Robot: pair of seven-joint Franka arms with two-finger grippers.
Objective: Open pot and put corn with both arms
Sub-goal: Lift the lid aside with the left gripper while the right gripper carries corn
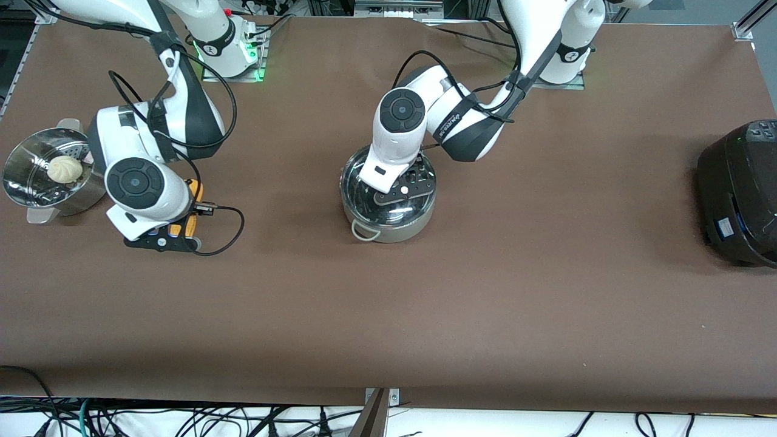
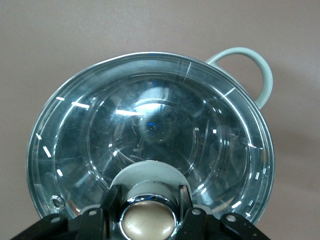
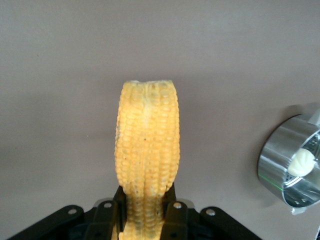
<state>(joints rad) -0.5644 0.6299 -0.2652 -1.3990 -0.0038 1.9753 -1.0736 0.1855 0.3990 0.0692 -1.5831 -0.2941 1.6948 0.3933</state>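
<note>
Next, my left gripper lets go of the glass lid on the bare table (image 1: 547, 227), in between the steel pot and the black rice cooker.
The steel pot (image 1: 388, 226) stands mid-table with its glass lid (image 1: 397, 205) on it. My left gripper (image 1: 403, 193) is over the lid. In the left wrist view its fingers (image 2: 113, 196) are shut on the metal knob (image 2: 149, 221) of the lid (image 2: 150, 120), and one loop handle (image 2: 250, 56) of the pot shows past the rim. My right gripper (image 1: 176, 233) is high over the table toward the right arm's end, shut on the yellow corn (image 1: 194, 209). In the right wrist view the corn (image 3: 147, 140) sticks out from between the fingers (image 3: 175, 212).
A perforated steel steamer basket (image 1: 24, 194) with a white bun (image 1: 65, 169) stands beside my right gripper at the right arm's end; it also shows in the right wrist view (image 3: 280, 160). A black rice cooker (image 1: 740, 188) stands at the left arm's end.
</note>
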